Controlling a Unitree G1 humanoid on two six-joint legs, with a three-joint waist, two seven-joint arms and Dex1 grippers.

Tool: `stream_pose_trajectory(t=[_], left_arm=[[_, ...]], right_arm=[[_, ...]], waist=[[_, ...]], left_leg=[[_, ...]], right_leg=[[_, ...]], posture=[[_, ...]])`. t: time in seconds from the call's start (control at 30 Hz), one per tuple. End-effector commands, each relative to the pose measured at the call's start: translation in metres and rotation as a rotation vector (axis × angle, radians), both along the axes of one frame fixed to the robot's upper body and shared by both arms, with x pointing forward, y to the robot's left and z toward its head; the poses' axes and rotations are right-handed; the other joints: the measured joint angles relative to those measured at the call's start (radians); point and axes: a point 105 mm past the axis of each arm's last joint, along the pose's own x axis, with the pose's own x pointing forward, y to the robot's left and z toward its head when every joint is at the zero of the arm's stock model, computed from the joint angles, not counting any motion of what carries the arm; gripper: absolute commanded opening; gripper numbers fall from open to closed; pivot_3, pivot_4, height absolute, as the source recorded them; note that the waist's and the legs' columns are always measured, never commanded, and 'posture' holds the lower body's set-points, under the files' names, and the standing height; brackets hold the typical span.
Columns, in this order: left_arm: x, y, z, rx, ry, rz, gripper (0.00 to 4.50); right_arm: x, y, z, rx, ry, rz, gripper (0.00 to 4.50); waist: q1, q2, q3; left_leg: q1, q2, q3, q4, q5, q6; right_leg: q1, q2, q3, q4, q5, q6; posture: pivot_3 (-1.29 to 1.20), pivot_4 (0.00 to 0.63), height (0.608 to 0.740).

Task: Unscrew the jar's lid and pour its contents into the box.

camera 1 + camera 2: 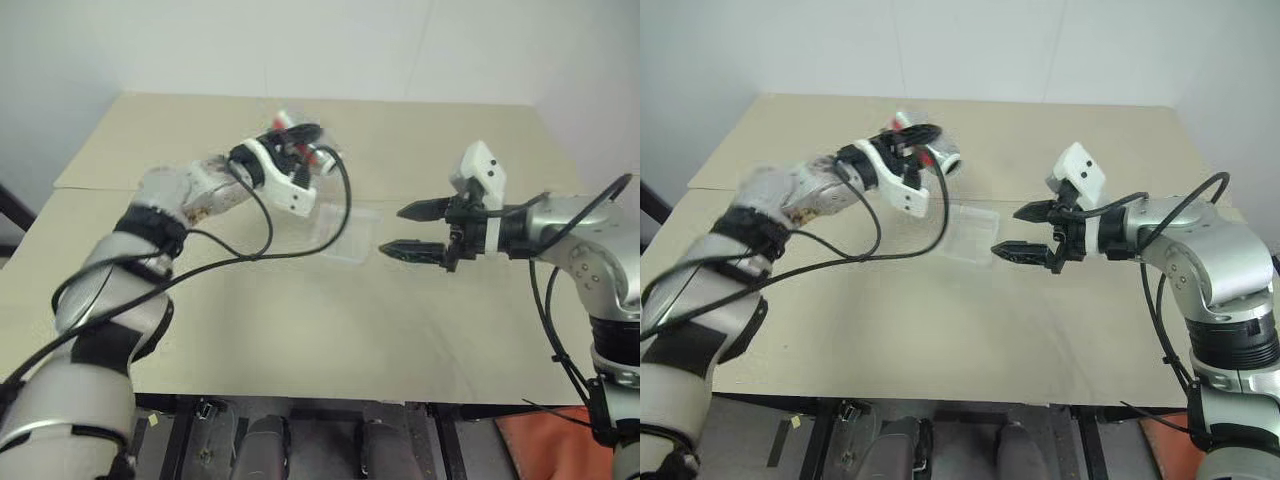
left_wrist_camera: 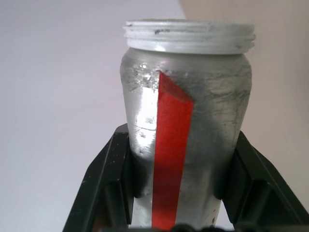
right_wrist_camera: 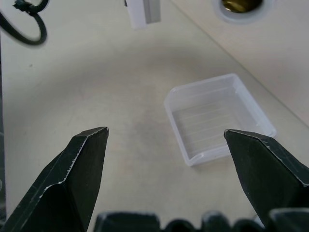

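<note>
The jar, now tilted above the table's far middle, will be let go by my left gripper on the table (image 1: 272, 247) beside the box, on the box's side away from my right gripper.
My left gripper (image 1: 298, 148) is shut on the jar (image 2: 186, 121), a silver cylinder with a red stripe. It holds the jar tilted in the air above the table's far middle. The threaded mouth (image 1: 949, 163) is bare and points toward the right arm. Something brownish shows inside the mouth (image 3: 240, 4); I cannot tell whether it is the contents. The lid is out of view. The box (image 1: 345, 230), a shallow clear tray, lies on the table below and just right of the jar. My right gripper (image 1: 392, 231) hangs open and empty beside the box's right edge, pointing at it.
The beige table (image 1: 300, 320) has a seam running across at mid-depth and a front edge close to me. Black cables (image 1: 250, 250) loop from the left wrist over the table. An orange object (image 1: 540, 440) lies on the floor at the lower right.
</note>
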Motion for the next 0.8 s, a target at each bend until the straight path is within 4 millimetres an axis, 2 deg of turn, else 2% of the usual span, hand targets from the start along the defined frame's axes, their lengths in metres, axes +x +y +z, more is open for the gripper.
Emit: stream_pose_trajectory(t=[0.03,0.2,0.33,0.47,0.63,0.8], left_arm=[[-0.001,-0.02,-0.004,0.185,-0.157,-0.083,1.94],[0.002,-0.032,-0.026,0.444,-0.302,-0.125,1.94],[0.005,-0.034,-0.032,0.495,-0.34,-0.118,1.94],[0.006,-0.034,-0.025,0.485,-0.36,-0.118,1.94],[0.006,-0.031,-0.016,0.369,-0.293,-0.085,1.94],[0.011,-0.013,0.0,0.09,-0.139,0.016,1.94]], right_arm=[[-0.003,-0.002,0.01,-0.001,-0.032,0.021,4.46],[-0.006,0.0,0.016,0.031,-0.024,0.039,4.46],[-0.006,0.001,0.018,0.032,-0.034,0.047,4.46],[-0.007,0.004,0.02,0.039,-0.038,0.059,4.46],[-0.007,0.005,0.019,0.039,-0.04,0.064,4.46],[-0.004,0.003,0.016,0.037,-0.03,0.047,4.46]], waist=[[0.002,0.0,0.0],[-0.003,0.0,0.0],[-0.005,0.0,0.0],[-0.002,0.0,0.0],[0.001,0.0,0.0],[-0.001,0.0,0.0]], left_leg=[[0.0,0.0,0.0,0.0,0.0,0.0],[-0.001,0.0,0.0,0.0,0.0,0.0],[-0.001,0.0,0.0,0.0,0.0,0.0],[-0.001,0.0,0.0,0.0,0.0,0.0],[-0.002,0.0,0.0,0.0,0.0,0.0],[-0.001,0.0,0.0,0.001,0.0,0.0]], right_leg=[[0.0,0.0,0.0,0.0,0.0,0.0],[-0.002,0.0,0.0,0.0,0.0,0.0],[-0.002,0.0,0.0,0.001,0.0,0.0],[-0.002,0.0,0.0,0.001,0.0,0.0],[-0.002,0.0,0.0,0.001,0.0,0.0],[-0.002,0.0,0.0,0.002,0.0,0.0]], posture=[[0.0,0.15,0.74],[0.0,0.15,0.74],[0.0,0.15,0.74],[0.0,0.15,0.74],[0.0,0.15,0.74],[0.0,0.15,0.74]])
